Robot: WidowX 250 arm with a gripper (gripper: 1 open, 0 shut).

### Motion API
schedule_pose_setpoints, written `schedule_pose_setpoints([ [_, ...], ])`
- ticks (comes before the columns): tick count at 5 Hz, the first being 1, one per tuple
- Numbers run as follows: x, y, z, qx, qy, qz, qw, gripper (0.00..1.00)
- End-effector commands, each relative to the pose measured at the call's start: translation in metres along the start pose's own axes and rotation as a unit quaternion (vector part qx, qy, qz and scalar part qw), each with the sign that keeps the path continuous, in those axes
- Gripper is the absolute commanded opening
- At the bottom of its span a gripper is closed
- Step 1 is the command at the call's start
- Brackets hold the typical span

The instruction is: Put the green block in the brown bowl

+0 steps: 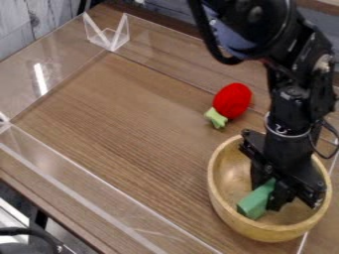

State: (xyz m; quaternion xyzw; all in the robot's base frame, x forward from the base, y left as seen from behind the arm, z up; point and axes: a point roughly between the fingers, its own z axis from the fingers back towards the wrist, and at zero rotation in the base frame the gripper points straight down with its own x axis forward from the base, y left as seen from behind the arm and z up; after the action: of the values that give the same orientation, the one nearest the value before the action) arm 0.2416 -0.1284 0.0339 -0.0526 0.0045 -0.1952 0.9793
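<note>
I am placing the green block in the brown bowl. Next, my gripper releases it on the middle of the brown bowl's inside bottom point(261, 188).
The brown bowl point(223, 181) sits at the table's right front. My gripper point(280, 194) points straight down inside it, its black fingers shut on the green block point(259, 201). The block hangs tilted low over the bowl's inner floor; whether it touches the wood I cannot tell. The arm rises from the bowl toward the top right and hides part of the bowl's far rim.
A red toy fruit point(233, 97) with a green stem point(215, 118) lies just behind the bowl on the left. Clear acrylic walls point(59, 189) fence the wooden table, and a clear stand point(106, 33) is at the back left.
</note>
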Motion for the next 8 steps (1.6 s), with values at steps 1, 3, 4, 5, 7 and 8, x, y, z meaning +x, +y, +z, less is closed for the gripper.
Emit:
schedule_pose_setpoints([
  [1, 0.002, 0.003, 0.016, -0.004, -0.030, -0.004, 0.9995, 0.00],
  [3, -0.001, 0.007, 0.027, -0.008, -0.040, -0.005, 0.9991, 0.00],
  [4, -0.002, 0.009, 0.032, -0.009, -0.047, -0.007, 0.9988, 0.00],
  [5, -0.003, 0.010, 0.030, -0.011, -0.047, -0.008, 0.9988, 0.00],
  [7, -0.002, 0.014, 0.025, -0.013, -0.045, -0.005, 0.9989, 0.00],
  [8, -0.001, 0.016, 0.024, -0.014, -0.044, -0.001, 0.9989, 0.00],
])
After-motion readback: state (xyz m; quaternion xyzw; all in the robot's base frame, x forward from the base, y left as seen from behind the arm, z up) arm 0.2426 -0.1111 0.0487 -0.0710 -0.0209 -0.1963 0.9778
